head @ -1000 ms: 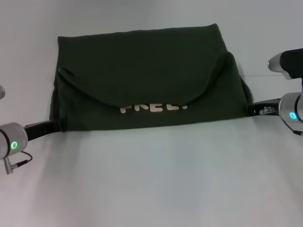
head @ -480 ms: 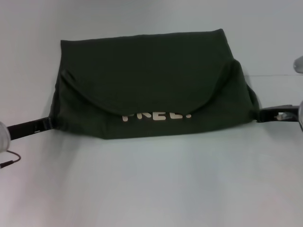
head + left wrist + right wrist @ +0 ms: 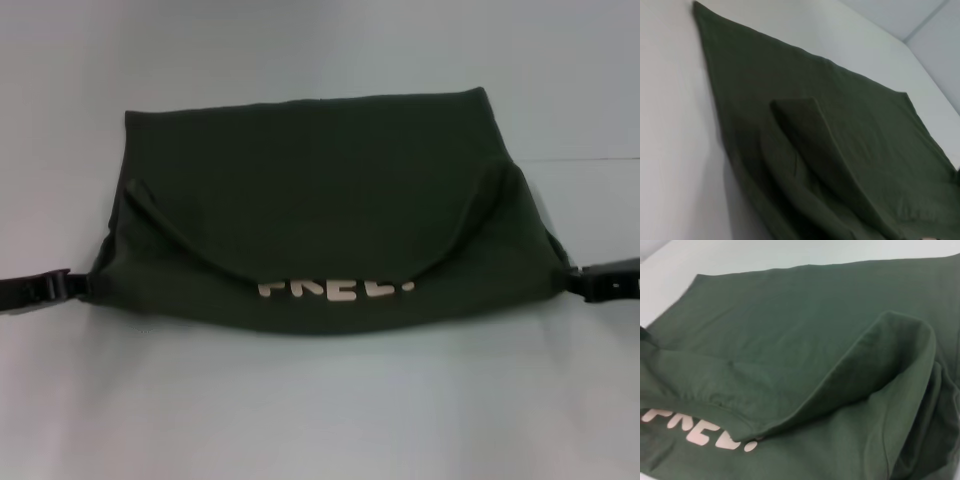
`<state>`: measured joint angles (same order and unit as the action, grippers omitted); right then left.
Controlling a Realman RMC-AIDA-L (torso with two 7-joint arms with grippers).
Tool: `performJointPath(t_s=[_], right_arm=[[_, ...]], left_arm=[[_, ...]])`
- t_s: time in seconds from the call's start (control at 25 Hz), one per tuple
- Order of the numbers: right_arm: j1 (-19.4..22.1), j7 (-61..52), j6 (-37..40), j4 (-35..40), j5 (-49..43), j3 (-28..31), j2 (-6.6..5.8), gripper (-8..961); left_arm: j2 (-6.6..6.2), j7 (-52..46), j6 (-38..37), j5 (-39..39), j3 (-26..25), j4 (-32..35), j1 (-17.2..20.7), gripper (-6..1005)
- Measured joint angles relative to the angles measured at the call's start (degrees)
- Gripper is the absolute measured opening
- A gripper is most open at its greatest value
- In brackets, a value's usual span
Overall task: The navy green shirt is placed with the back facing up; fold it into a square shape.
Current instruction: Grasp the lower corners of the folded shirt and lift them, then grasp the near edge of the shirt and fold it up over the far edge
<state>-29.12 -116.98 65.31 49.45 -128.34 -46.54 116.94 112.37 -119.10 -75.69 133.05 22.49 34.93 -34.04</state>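
My right gripper is to let go of the navy green shirt's near corner on the white table [image 3: 542, 104], just past the faint seam line.
The navy green shirt [image 3: 310, 180] lies on the white table, its far part flat and its near part doubled over in a curved fold. White letters [image 3: 335, 288] show on the under layer along the near edge. My left gripper [image 3: 75, 284] is shut on the shirt's near left corner. My right gripper [image 3: 575, 281] is shut on the near right corner. The near edge hangs between them. In the left wrist view the shirt [image 3: 840, 150] shows a raised fold. The right wrist view shows the shirt [image 3: 790, 340] with the letters [image 3: 695, 430] under the flap.
The white table [image 3: 320, 400] stretches out in front of the shirt and behind it. A faint seam line [image 3: 590, 158] runs across the surface at the right.
Both grippers have drawn the shirt's near edge toward me, so it sits lower in the head view. The arms' silver wrists have slid out of frame. The letters have moved nearer.
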Motion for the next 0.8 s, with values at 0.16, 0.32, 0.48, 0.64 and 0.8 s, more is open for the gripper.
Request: performJointPath(t_s=[0.16,0.32,0.48,0.64,0.8], right_arm=[[1.91,4.67,8.66,0.41,0.82,5.28,-0.75,26],[3.75,10.65,19.64,0.44,0.84,11.78,-1.58,26],[5.41,14.97,28.89,0.48,0.83,15.16,-2.24,26],[6.14,16.74,32.96,0.51,0.7,16.37,-2.88,27],[5.49,16.94,33.91,0.02,1.11,19.44,-3.97,36]], left_arm=[[-1.36,-0.54,-9.67,5.35,-5.01,2.8,0.39,28],[-2.37,-0.58,-15.96,9.2,-7.77,4.88,0.89,28],[-3.3,-0.37,-23.05,12.7,-9.93,6.35,1.02,28],[-3.99,-0.27,-28.53,14.34,-10.08,7.24,0.84,27],[-5.17,-0.41,-31.88,14.76,-10.54,8.11,-0.24,27]])
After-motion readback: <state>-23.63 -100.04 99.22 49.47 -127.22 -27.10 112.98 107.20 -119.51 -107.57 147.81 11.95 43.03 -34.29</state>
